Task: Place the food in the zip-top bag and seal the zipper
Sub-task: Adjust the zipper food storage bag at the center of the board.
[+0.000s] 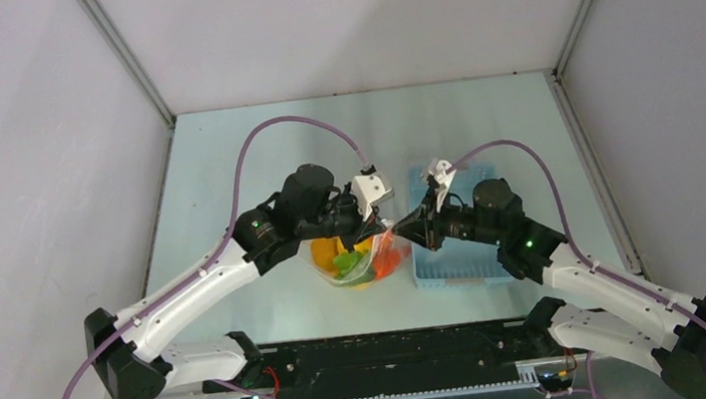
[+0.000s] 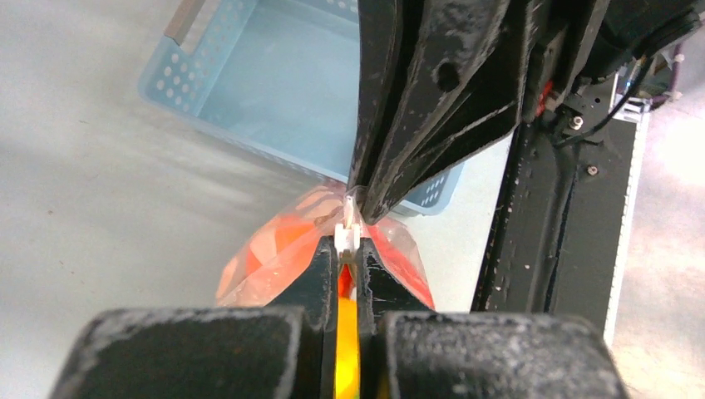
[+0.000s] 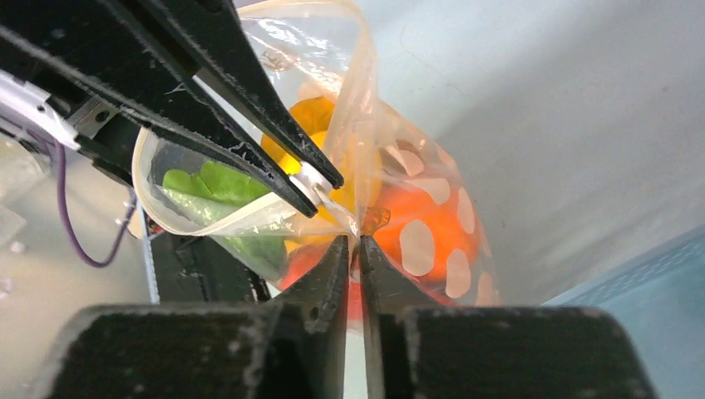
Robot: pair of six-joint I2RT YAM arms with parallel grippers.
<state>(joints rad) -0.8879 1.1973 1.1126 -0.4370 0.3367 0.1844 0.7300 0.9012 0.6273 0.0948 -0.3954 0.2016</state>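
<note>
My right gripper is pinching the bag short of the white slider. It should open and pinch close under the slider (image 3: 326,200) before my left gripper takes the slider again.
The clear dotted zip-top bag (image 1: 361,262) hangs between my two grippers above the table, with the food (image 1: 348,258) inside: yellow, green, orange and red pieces. My left gripper (image 2: 348,239) is shut on the small white slider of the zipper (image 2: 349,224) at the bag's top edge. My right gripper (image 3: 355,241) is shut on the bag's top edge right next to the left fingertips (image 3: 309,184). The bag (image 3: 416,233) bulges below with orange and green food. In the top view the grippers (image 1: 390,227) meet tip to tip over the bag.
The light blue perforated basket (image 1: 461,257) stands on the table just right of the bag, under my right arm; it also shows in the left wrist view (image 2: 266,83). The black base rail (image 1: 387,356) runs along the near edge.
</note>
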